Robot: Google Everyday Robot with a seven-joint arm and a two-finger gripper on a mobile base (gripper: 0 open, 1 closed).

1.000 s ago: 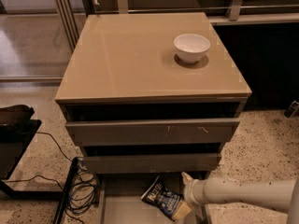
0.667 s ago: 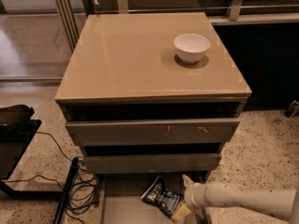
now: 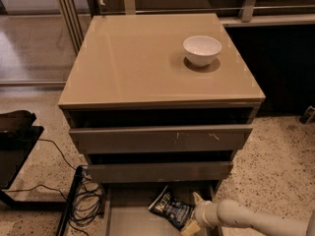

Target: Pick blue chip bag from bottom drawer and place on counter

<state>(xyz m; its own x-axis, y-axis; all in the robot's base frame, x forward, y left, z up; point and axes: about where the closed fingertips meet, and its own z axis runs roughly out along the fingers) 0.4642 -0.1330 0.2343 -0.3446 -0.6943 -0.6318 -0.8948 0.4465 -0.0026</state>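
Observation:
I will move my gripper in over the blue chip bag in the bottom drawer and close it on the bag's crinkled middle (image 3: 176, 213).
The blue chip bag (image 3: 171, 208) lies crinkled in the pulled-out bottom drawer (image 3: 128, 220), near its back, under the two upper drawer fronts. My gripper (image 3: 193, 213) reaches in from the lower right on a pale arm and sits right at the bag's right edge. Its fingers (image 3: 197, 198) are spread apart and open, not closed on the bag. The glossy tan counter (image 3: 142, 63) tops the cabinet.
A white bowl (image 3: 202, 50) stands on the counter at the back right. The two upper drawers (image 3: 160, 139) are slightly ajar. Black cables (image 3: 86, 200) and a dark stand (image 3: 15, 146) lie on the speckled floor at the left.
My gripper has moved down towards the bag. The bag and the drawers have not moved.

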